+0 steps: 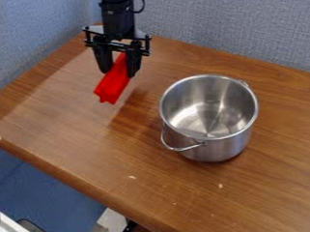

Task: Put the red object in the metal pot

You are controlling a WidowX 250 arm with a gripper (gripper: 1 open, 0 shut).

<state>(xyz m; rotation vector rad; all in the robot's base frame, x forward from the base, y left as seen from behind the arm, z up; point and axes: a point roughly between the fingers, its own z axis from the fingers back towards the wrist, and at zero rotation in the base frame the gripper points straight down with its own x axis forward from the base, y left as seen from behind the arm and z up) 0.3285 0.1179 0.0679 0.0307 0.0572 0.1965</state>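
Observation:
Next, my gripper lets go of the red object over the opening of the shiny metal pot [213,121].
The red object [112,84], a bright red elongated block, hangs tilted just above the table's back left part. My black gripper [117,63] comes down from above and is shut on its upper end. The metal pot [211,115], shiny and round with a thin wire handle at its front, stands upright and empty to the right of the block, well apart from it.
The brown wooden table [67,122] has its front edge running diagonally from left to lower right, with a drop to the floor beyond. A blue-grey wall stands behind the table.

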